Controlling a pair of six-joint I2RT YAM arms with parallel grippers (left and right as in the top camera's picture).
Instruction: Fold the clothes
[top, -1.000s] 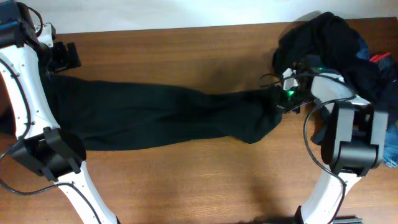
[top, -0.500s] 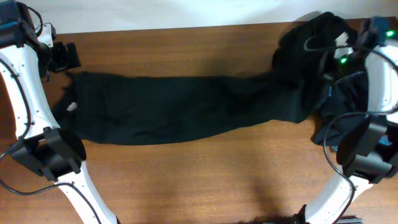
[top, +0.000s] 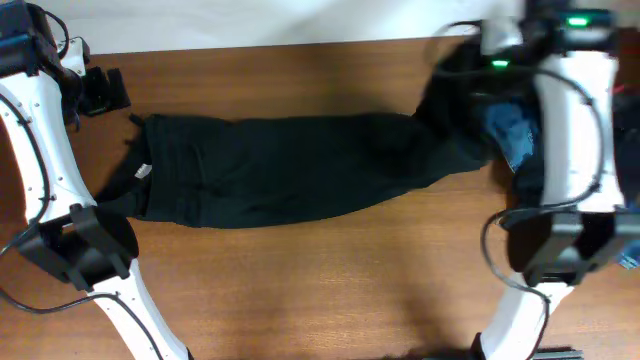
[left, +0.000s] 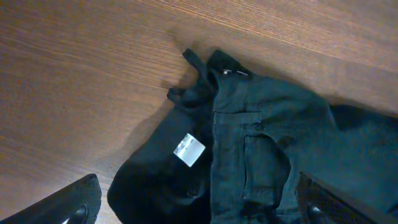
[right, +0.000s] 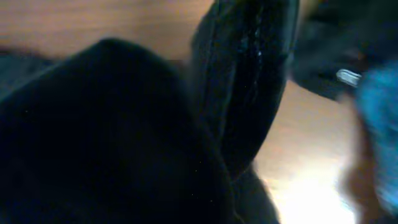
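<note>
My right gripper is holding the trousers' leg end. Next, I let go of it on the upper part of the trousers (top: 222, 160), a little short of the waistband.
Long black trousers (top: 290, 170) lie stretched across the table, waistband at the left. The left wrist view shows that waistband (left: 261, 124), its white label (left: 189, 150) and a pocket. My left gripper (top: 100, 90) is open and empty, hovering just past the waist end, its fingers (left: 199, 211) spread wide above the fabric. My right gripper (top: 472, 68) is at the back right with the trouser-leg end rising to it. Dark fabric (right: 124, 137) fills its wrist view and hides the jaws. Blue denim jeans (top: 510, 135) lie in the pile under the right arm.
More dark garments (top: 450, 80) are heaped at the back right by the table's far edge. The denim shows as a blue blur (right: 379, 124) in the right wrist view. Bare wood (top: 320, 280) runs along the front of the table.
My right arm has swung from mid-right to the back right, dragging the trousers rightward and stretching them straighter. The waist end slid right. The left arm has not moved.
</note>
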